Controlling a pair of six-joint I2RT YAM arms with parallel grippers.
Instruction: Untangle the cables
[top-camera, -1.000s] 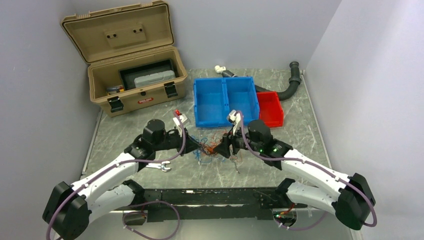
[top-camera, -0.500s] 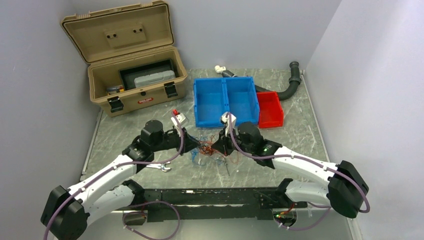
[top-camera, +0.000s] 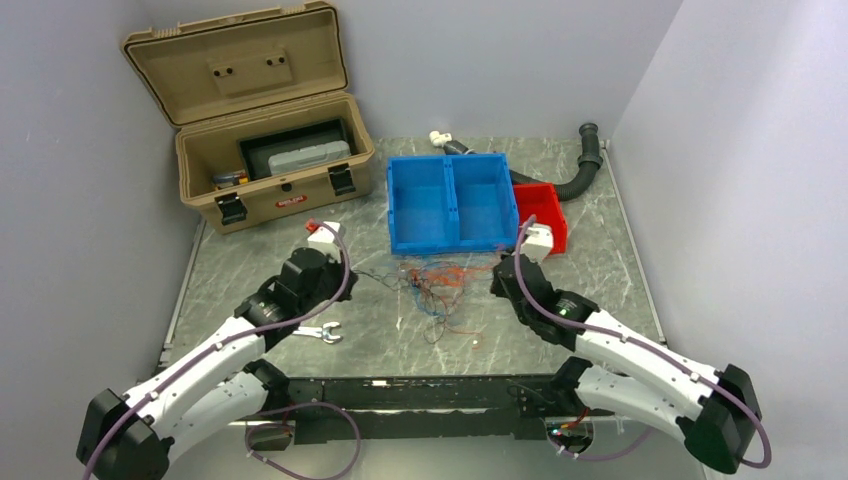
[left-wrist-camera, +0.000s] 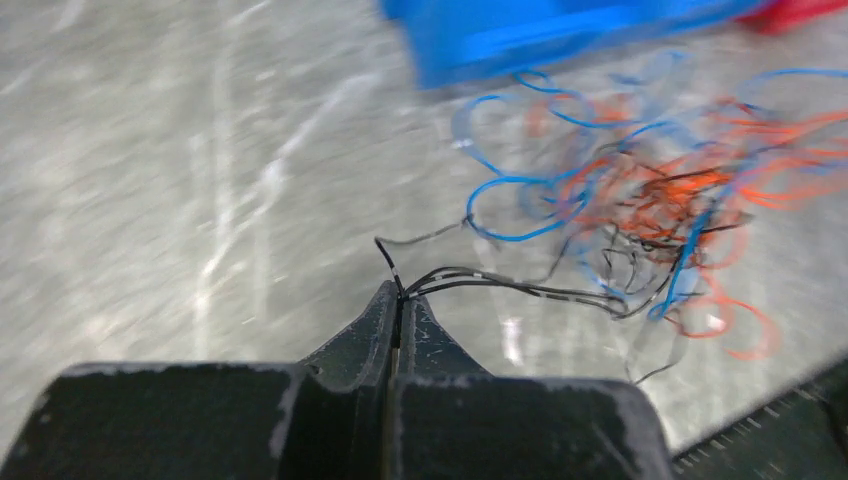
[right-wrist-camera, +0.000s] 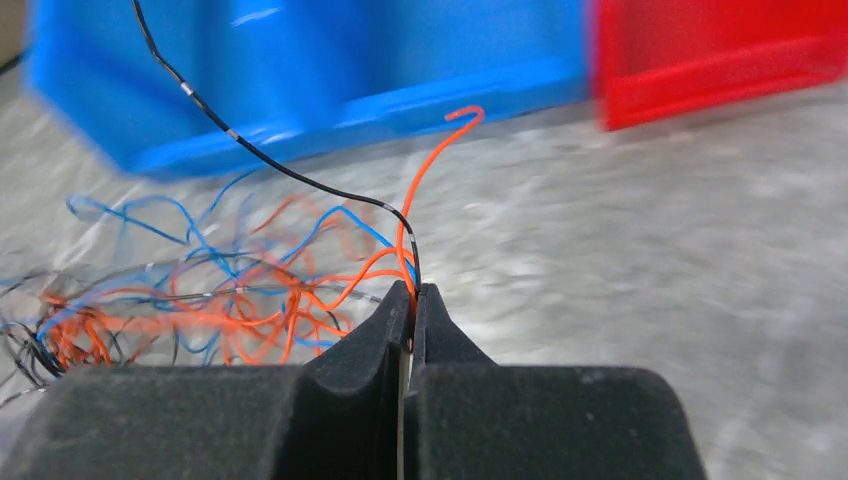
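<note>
A black piece of cable is pinched together with an orange one in my right gripper, so that gripper should take the tangle's middle (top-camera: 436, 283) while my left gripper lifts the black strands of cable.
The cables (top-camera: 435, 282) lie as a loose tangle of thin blue, orange and black strands on the marble table, between the two arms. My left gripper (top-camera: 350, 268) sits to their left. In the left wrist view it (left-wrist-camera: 398, 296) is shut on black strands that run off to the bundle (left-wrist-camera: 640, 200). On the other side, my right gripper (top-camera: 497, 270) holds the tangle's right edge. The right wrist view shows it (right-wrist-camera: 412, 290) shut on an orange and a black strand, with the rest of the cables (right-wrist-camera: 230, 300) spread out to the left.
A blue two-compartment bin (top-camera: 452, 240) stands just behind the tangle, with a red bin (top-camera: 545, 235) to its right. An open tan toolbox (top-camera: 265, 195) is at the back left. A black corrugated hose (top-camera: 580, 170) lies at the back right. A wrench (top-camera: 320, 333) lies near the left arm.
The right gripper has shut on strands. Both grippers have moved apart, left one leftward and right one rightward, stretching the tangle wider.
</note>
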